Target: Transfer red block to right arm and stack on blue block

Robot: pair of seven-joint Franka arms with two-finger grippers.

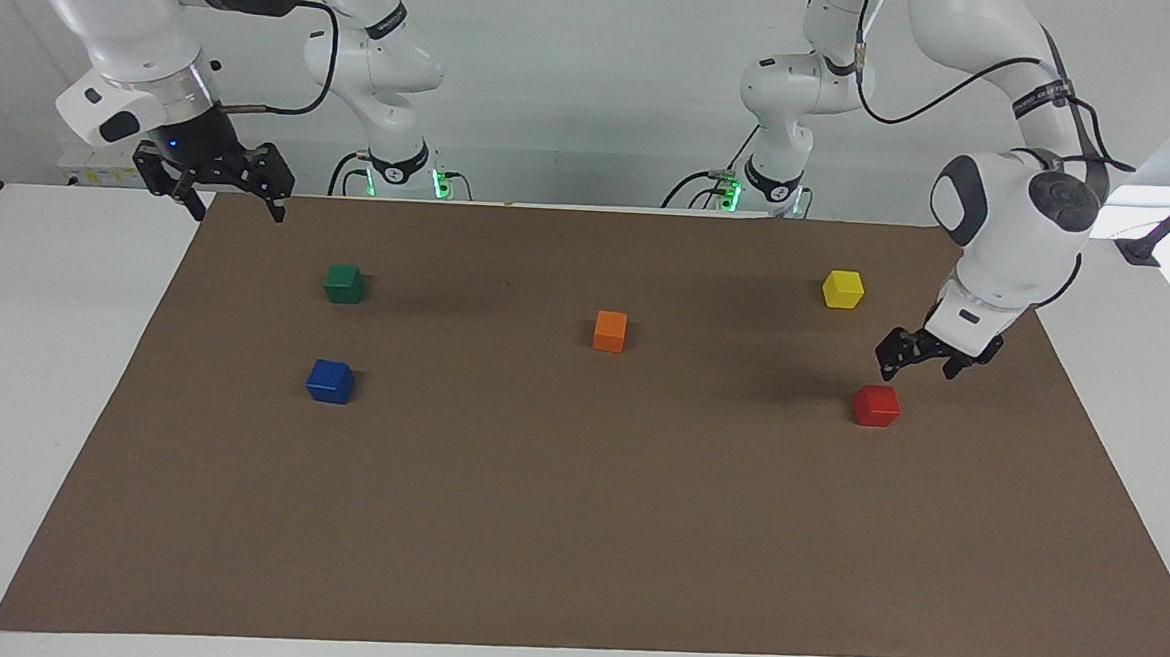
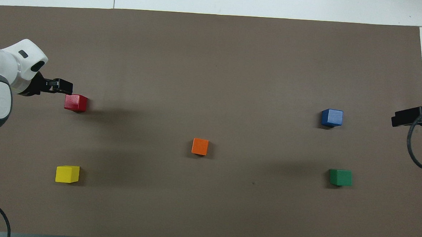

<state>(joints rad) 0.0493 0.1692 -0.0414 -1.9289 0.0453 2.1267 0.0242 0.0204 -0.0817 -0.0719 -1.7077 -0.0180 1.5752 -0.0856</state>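
Note:
My left gripper will next need to move over the red block, which is farther from the robots than the yellow block, and close on the red block's opposite sides (image 2: 76,103).
The red block (image 1: 876,405) (image 2: 75,102) sits on the brown mat toward the left arm's end of the table. My left gripper (image 1: 918,366) (image 2: 62,86) hangs open just above the mat beside the block, on the side of the left arm's end, not touching it and with nothing between its fingers. The blue block (image 1: 330,381) (image 2: 332,117) rests on the mat toward the right arm's end. My right gripper (image 1: 236,208) (image 2: 401,118), with a small green light on its arm's base, waits open and empty over the mat's edge at that end.
A green block (image 1: 344,283) lies nearer to the robots than the blue one. A yellow block (image 1: 842,289) lies nearer to the robots than the red one. An orange block (image 1: 610,331) sits mid-mat. The brown mat (image 1: 575,528) covers most of the white table.

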